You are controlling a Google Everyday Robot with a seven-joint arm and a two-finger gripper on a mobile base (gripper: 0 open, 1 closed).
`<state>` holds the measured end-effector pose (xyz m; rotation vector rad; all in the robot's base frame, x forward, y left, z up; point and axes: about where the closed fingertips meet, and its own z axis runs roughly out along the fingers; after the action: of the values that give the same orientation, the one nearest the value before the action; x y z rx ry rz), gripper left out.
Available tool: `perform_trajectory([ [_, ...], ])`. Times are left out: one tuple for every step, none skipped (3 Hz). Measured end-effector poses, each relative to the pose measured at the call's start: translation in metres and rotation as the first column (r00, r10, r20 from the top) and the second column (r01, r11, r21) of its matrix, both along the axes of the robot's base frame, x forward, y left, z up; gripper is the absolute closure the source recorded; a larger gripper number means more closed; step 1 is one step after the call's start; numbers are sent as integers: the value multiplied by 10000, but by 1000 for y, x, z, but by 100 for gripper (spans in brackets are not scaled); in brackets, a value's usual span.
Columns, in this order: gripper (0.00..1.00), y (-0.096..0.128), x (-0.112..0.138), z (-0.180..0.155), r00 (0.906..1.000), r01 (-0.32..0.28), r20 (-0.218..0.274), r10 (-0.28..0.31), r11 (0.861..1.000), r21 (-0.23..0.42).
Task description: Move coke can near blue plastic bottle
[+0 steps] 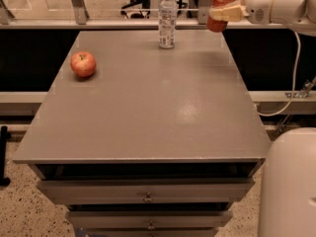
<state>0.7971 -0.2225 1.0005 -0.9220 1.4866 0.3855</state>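
Note:
The robot's gripper should release the coke can near the table's far edge (185,48), beside the plastic bottle.
The coke can (220,6), red with a silver top, is held in the air above the table's far right corner. My gripper (228,11) reaches in from the right and is shut on the can, its pale fingers (232,13) wrapped around the can's middle. The plastic bottle (167,18), clear with a white cap and a pale label, stands upright near the table's far edge, to the left of the can and apart from it.
A red apple (83,64) lies on the grey table (148,102) at the far left. A rail and a glass partition run behind the table. A white cable hangs at the right. A white part of the robot (286,181) fills the lower right corner.

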Motion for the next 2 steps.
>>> perform_trajectory([
  [100, 11, 35, 11, 9974, 657, 305, -655, 9978, -32],
  [100, 33, 53, -9, 9982, 591, -145, -590, 9982, 36],
])
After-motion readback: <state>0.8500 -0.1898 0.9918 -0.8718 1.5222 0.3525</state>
